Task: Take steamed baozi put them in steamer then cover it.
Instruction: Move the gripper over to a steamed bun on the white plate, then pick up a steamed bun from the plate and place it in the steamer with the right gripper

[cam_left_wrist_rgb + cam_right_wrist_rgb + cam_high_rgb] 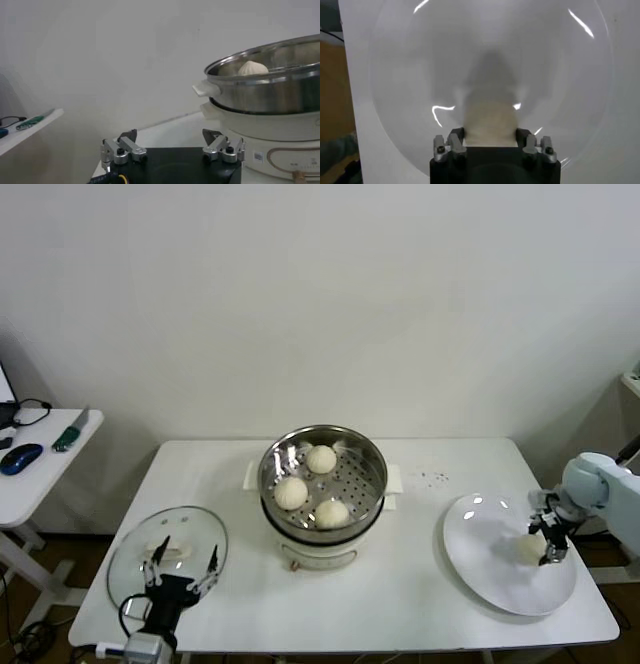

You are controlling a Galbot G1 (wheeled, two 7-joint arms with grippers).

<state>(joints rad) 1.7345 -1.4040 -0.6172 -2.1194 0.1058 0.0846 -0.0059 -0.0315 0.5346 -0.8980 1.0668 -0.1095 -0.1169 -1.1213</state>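
Next, I let go of the baozi with my right gripper on the free part of the steamer's bottom facing the white plate (355, 477), next to the other baozi.
The steel steamer (376, 461) stands mid-table on its white pot base and holds three baozi (291, 492). It also shows in the left wrist view (270, 95) with one baozi (252, 68) inside. A fourth baozi (529, 548) lies on the white plate (480, 554) at the right. My right gripper (548, 542) is shut on this baozi, its fingers against both sides in the right wrist view (490, 120). The glass cover (195, 529) lies flat at the table's front left. My left gripper (180, 569) hovers open and empty over it, as the left wrist view (169, 135) shows.
A white side table (40, 474) at the far left holds a blue mouse (22, 456) and a green-handled tool (68, 438). The plate reaches close to the table's front right edge. A few small dark specks (435, 477) lie right of the steamer.
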